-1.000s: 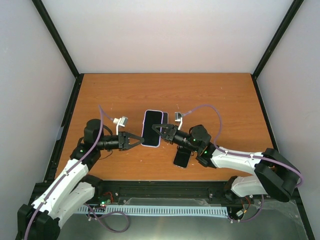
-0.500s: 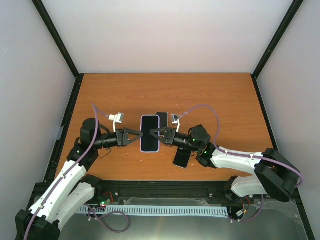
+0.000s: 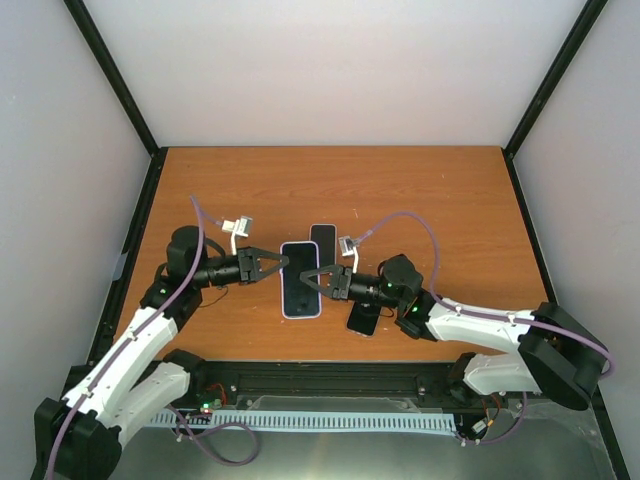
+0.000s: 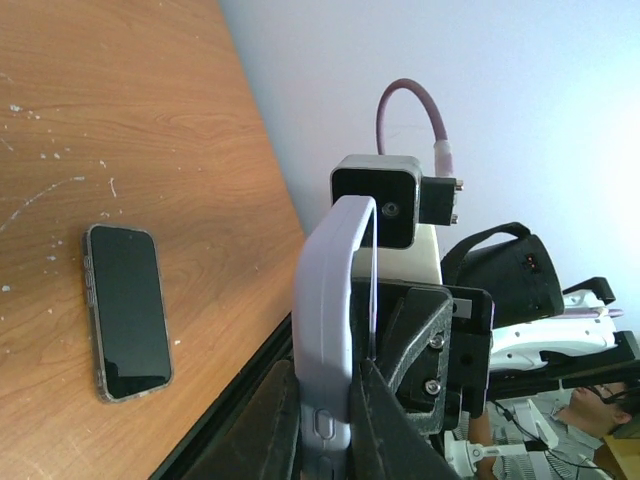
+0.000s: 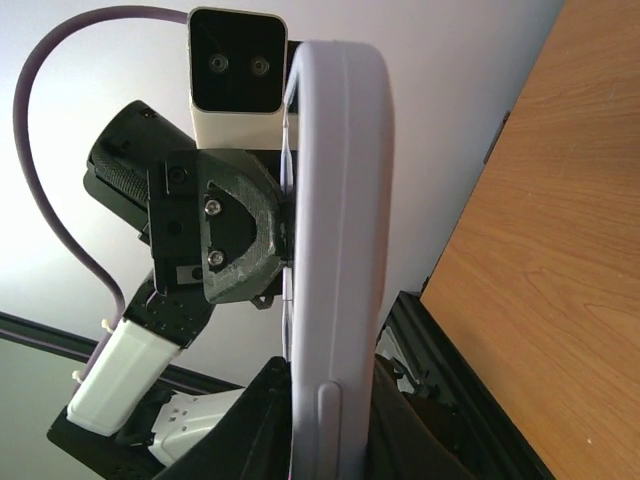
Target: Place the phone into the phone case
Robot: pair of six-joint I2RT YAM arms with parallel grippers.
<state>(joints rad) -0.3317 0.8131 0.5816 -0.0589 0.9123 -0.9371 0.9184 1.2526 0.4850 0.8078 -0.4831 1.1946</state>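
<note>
My left gripper is going to release the lavender phone case on the wood (image 3: pixel 282 305) next to the dark phone that is nearest the black rail.
The lavender phone case (image 3: pixel 300 292) is held off the table between both grippers, its dark face up. My left gripper (image 3: pixel 283 264) is shut on its far-left edge, and my right gripper (image 3: pixel 309 279) is shut on its right edge. In the left wrist view the case's side (image 4: pixel 330 290) stands edge-on between my fingers (image 4: pixel 325 405). In the right wrist view the case's side (image 5: pixel 338 200) is clamped at my gripper (image 5: pixel 325 400). A dark phone (image 3: pixel 323 240) lies flat on the table just behind the case.
A second dark phone (image 3: pixel 362 318) lies on the table partly under my right arm. The wooden table (image 3: pixel 420 200) is walled by black frame posts and white panels. A black rail (image 3: pixel 330 375) runs along the near edge.
Both grippers have carried the lavender case toward the near edge. The dark phone it covered a second ago now lies exposed behind it.
</note>
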